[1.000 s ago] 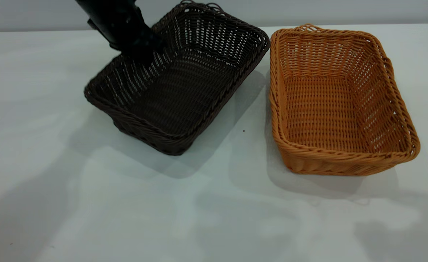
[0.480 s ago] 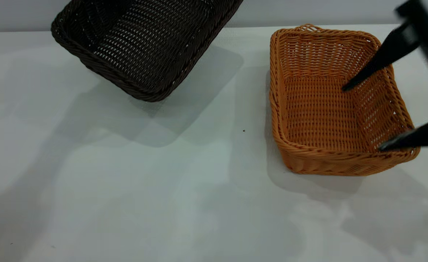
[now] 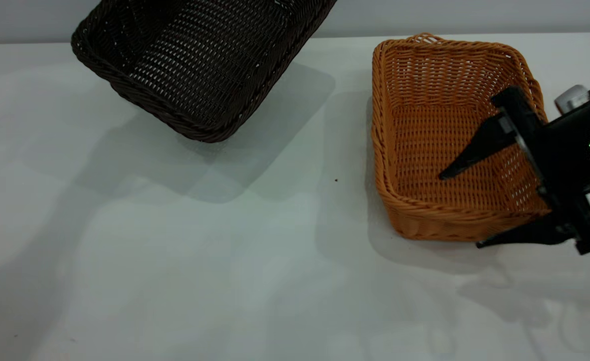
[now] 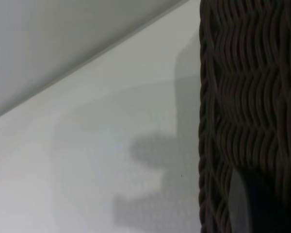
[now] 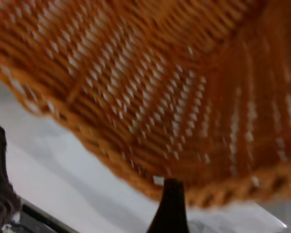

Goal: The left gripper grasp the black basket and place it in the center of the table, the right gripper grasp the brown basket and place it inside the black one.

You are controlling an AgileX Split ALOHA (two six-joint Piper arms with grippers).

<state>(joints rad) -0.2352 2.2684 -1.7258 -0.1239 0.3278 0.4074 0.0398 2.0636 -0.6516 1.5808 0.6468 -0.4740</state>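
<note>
My left gripper will let go of the black basket on the bare white table (image 3: pixel 287 193), by the small dark speck that is on it.
The black basket (image 3: pixel 199 65) hangs tilted above the far left of the white table (image 3: pixel 224 260), its top cut off by the view's edge. In the left wrist view its woven wall (image 4: pixel 247 97) fills one side, with one finger (image 4: pixel 245 206) of my left gripper pressed against it. The brown basket (image 3: pixel 425 130) stands on the table at the right. My right gripper (image 3: pixel 459 211) is open wide and straddles the basket's near wall at its right end: one finger (image 3: pixel 470 158) is inside and the other (image 3: pixel 520 235) is outside. The right wrist view shows the brown weave (image 5: pixel 160 97) close up.
The far table edge meets a grey wall behind both baskets. A small dark speck (image 3: pixel 336 180) lies on the table between them. The black basket's shadow falls on the table's left-centre.
One second ago the black basket was near the table. It has since been lifted up and to the left. My right gripper has come in from the right and lowered over the brown basket's near wall.
</note>
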